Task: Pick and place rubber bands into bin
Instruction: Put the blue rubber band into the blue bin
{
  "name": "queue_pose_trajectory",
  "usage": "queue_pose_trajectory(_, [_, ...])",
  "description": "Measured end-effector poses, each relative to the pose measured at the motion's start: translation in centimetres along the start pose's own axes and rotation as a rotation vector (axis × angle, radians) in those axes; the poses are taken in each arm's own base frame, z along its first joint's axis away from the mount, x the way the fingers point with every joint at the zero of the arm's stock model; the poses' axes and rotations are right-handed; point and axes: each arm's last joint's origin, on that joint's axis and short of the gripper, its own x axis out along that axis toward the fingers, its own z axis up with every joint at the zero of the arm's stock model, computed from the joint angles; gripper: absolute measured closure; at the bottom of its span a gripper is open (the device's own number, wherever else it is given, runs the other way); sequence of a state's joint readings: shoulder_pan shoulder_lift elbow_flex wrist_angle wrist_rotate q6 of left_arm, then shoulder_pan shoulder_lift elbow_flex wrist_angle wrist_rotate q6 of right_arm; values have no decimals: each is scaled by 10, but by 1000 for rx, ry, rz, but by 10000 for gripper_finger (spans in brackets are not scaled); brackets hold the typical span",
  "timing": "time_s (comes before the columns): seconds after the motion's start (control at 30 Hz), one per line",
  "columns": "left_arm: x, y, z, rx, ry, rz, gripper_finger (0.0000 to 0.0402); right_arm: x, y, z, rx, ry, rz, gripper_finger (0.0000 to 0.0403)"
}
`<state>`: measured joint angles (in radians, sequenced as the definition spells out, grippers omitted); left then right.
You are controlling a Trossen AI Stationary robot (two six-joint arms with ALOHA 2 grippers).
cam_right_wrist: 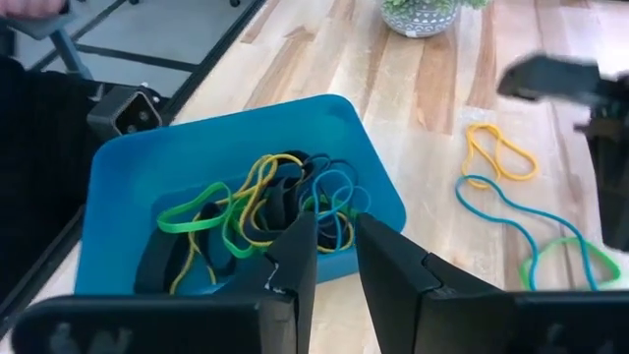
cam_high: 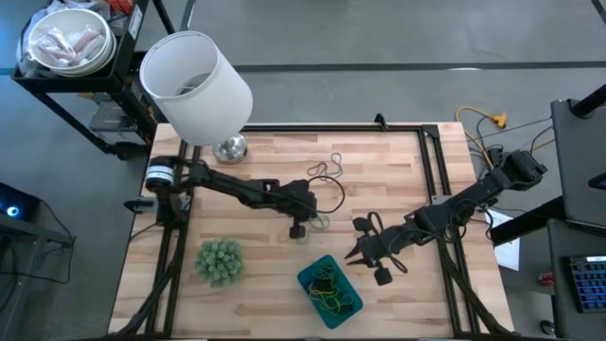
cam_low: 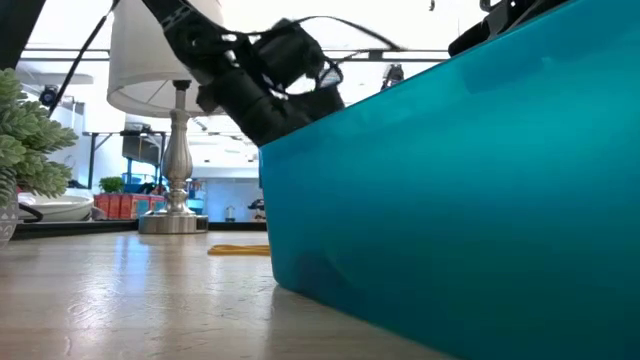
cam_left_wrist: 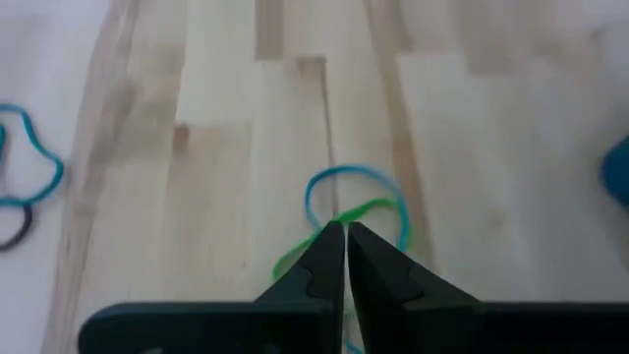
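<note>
My left gripper should open and pinch the blue loop's near side point(cam_left_wrist: 309, 203) first, because its closed fingers hover above the green rubber band where the blue loop crosses it.
The teal bin point(cam_high: 308, 277) sits near the table's front edge with several rubber bands point(cam_right_wrist: 257, 211) in it. Loose bands lie on the wood: yellow point(cam_right_wrist: 496, 152), blue point(cam_right_wrist: 511, 211), and dark ones point(cam_high: 327, 170) farther back. My left gripper point(cam_left_wrist: 344, 236) is at mid-table, shut above a green rubber band point(cam_left_wrist: 381, 208), with a blue loop point(cam_left_wrist: 344, 182) right by its tips. My right gripper point(cam_right_wrist: 334, 241) hovers open just right of the bin, nothing between its fingers. My left gripper hovers shut over the green rubber band, coming slanting down from the table's left. The band's strands lie on the wood below the tips. Whether the blue loop is caught between them, I cannot tell.
A white lamp shade point(cam_high: 194, 85) on a silver base point(cam_high: 230, 149) stands at the back left. A green potted plant sits at the front left. Black frame rails point(cam_high: 437, 189) border the table.
</note>
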<state>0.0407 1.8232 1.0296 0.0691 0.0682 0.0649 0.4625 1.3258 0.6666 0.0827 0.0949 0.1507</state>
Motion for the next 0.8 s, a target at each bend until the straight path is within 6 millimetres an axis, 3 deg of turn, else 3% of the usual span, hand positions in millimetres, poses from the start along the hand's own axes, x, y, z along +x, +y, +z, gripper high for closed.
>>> queue_pose_trajectory(0.2, [-6, -4, 2, 37, -7, -7, 401, 0, 0, 0, -2, 3, -11, 335])
queue_pose_trajectory(0.43, [16, -3, -15, 80, 48, -11, 394, 0, 0, 0, -3, 0, -11, 335])
queue_pose_trajectory(0.8, [16, -2, -12, 102, 26, -7, 278, 0, 0, -1, -5, 4, -12, 335])
